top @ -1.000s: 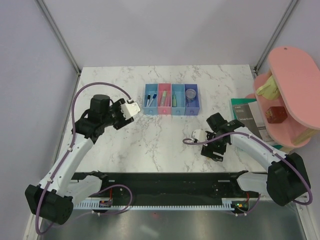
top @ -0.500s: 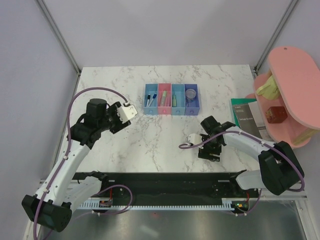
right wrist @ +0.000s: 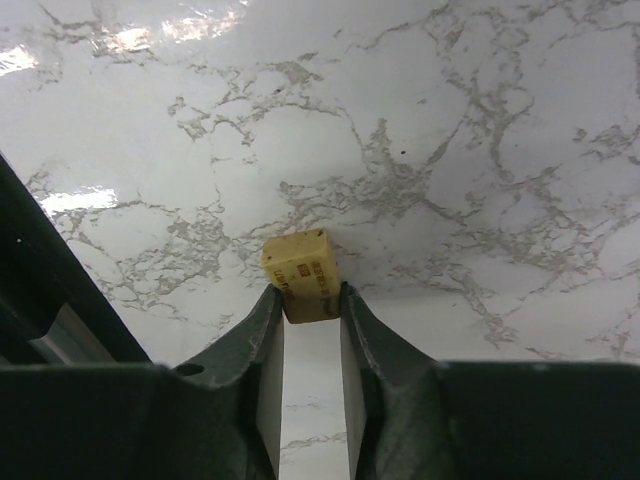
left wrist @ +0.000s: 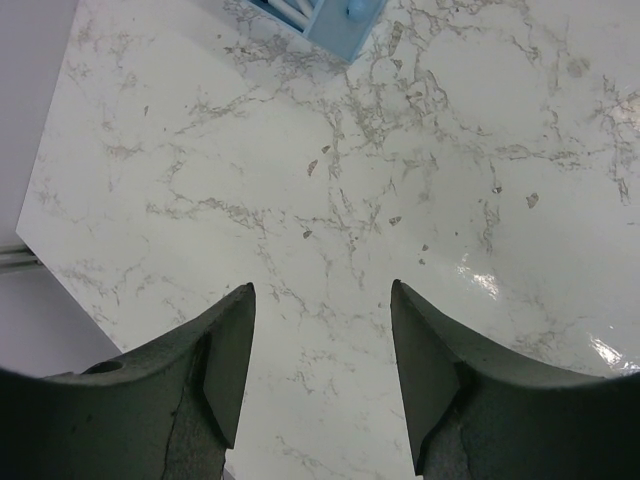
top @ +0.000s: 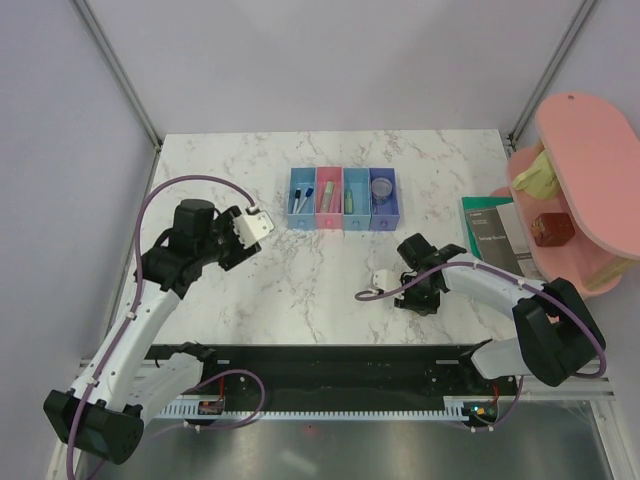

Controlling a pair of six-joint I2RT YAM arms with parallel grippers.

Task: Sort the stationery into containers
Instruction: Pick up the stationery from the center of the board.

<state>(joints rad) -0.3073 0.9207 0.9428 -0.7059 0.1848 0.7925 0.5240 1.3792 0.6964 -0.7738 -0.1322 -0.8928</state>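
Next, my right gripper lets go of the tan nub beside the green marker in the light blue bin (top: 359, 192).
My right gripper (right wrist: 307, 290) is shut on a tan nub (right wrist: 298, 263), which rests on the marble table (right wrist: 480, 120) with its end showing past the fingertips. From above, the right gripper (top: 420, 297) points down at the table's front right, and the nub is hidden under it. The containers (top: 345, 198) stand at the back centre: light blue (top: 302, 198), pink (top: 328, 198), light blue (top: 356, 198) and dark blue (top: 383, 198) bins, each holding small stationery. My left gripper (top: 250, 226) hovers open and empty left of the bins; its wrist view (left wrist: 320, 290) shows only marble and a light blue bin corner (left wrist: 335, 25).
A big pink round-topped shelf (top: 575, 190) stands at the right edge, with a flat dark green book (top: 495, 235) beside it. A black rail (top: 330, 365) runs along the near edge. Purple cables loop off both arms.
The right gripper has moved a little left, come down and closed on the tan nub. The left arm has drawn back slightly toward the left, jaws unchanged.
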